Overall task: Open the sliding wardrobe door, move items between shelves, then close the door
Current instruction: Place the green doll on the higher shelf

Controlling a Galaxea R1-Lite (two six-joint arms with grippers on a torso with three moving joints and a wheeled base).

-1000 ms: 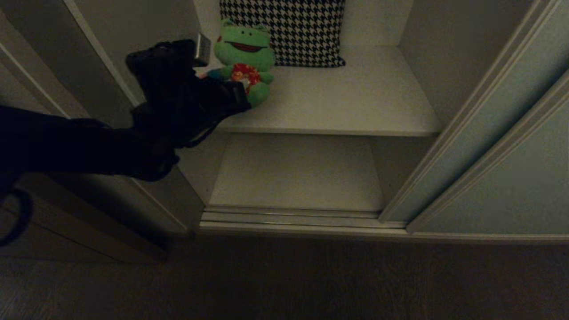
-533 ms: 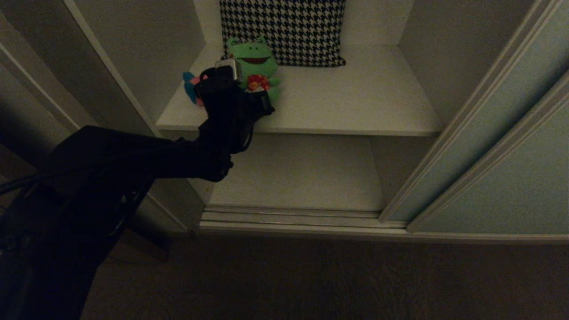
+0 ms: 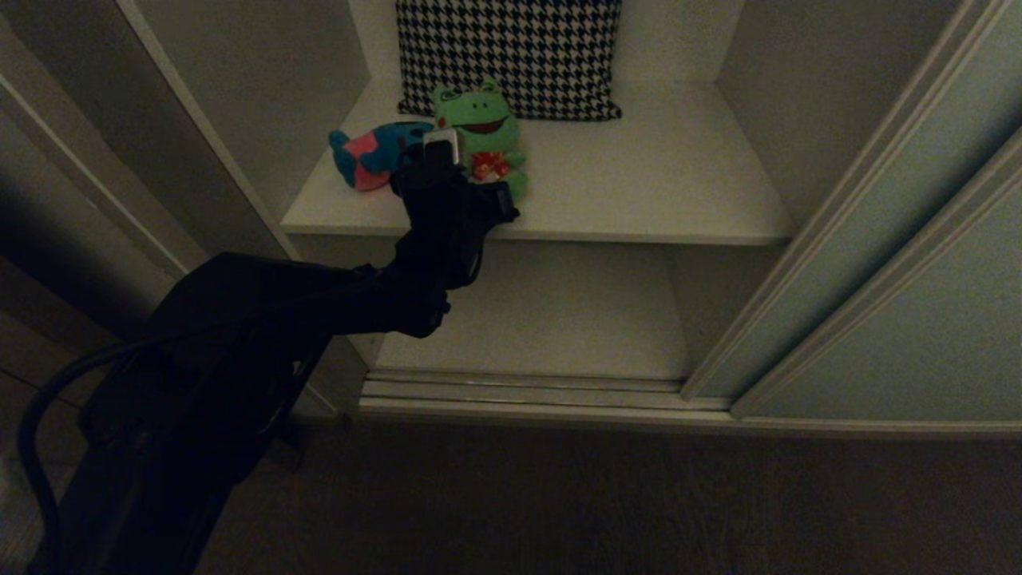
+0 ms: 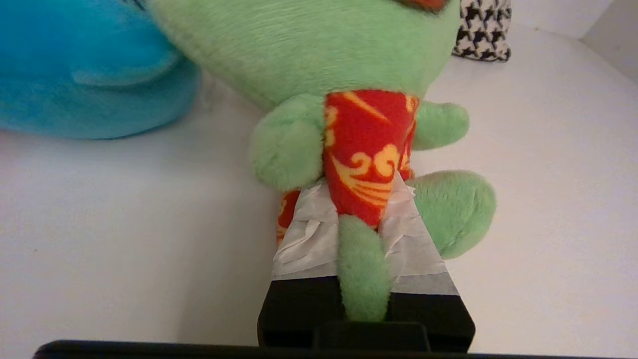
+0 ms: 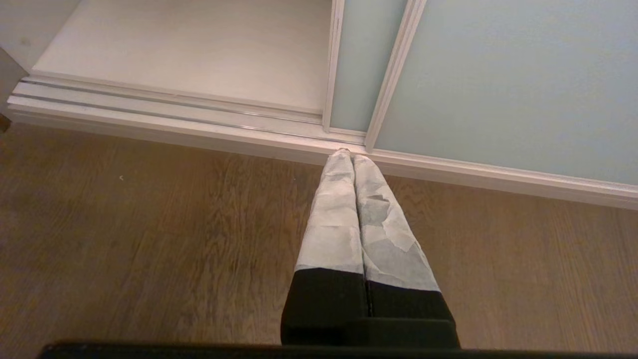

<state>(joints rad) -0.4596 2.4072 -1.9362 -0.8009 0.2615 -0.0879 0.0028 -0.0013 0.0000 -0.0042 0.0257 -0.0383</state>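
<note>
My left gripper needs to let go of the green frog on the upper white shelf [image 3: 505, 150] [image 4: 400, 137], next to the blue creature and before the houndstooth cushion.
My left gripper [image 3: 489, 194] [image 4: 360, 192] is shut on the green frog [image 3: 479, 126] [image 4: 319, 50], its taped fingers pinching the red flowered shirt and one leg. The frog is upright, low over the front left of the upper white shelf [image 3: 655, 184] [image 4: 124, 224]; I cannot tell whether it touches the board. The blue creature with a pink top [image 3: 371, 156] [image 4: 84, 75] lies on that shelf just left of the frog. The lower shelf [image 3: 535, 319] is bare. The sliding wardrobe door [image 3: 902, 303] [image 5: 498, 75] stands slid to the right. My right gripper [image 5: 349, 157] hangs shut over the floor by the door track.
A black-and-white houndstooth cushion [image 3: 511, 56] [image 4: 481, 30] leans against the back wall behind the toys. The wardrobe's left side wall [image 3: 263, 104] stands close to my left arm. Wooden floor [image 5: 149, 239] runs in front of the bottom track [image 3: 519, 395].
My left arm has swung right and further in over the shelf, carrying the frog with it. The blue creature, hidden behind the arm before, now shows. The grip has not changed.
</note>
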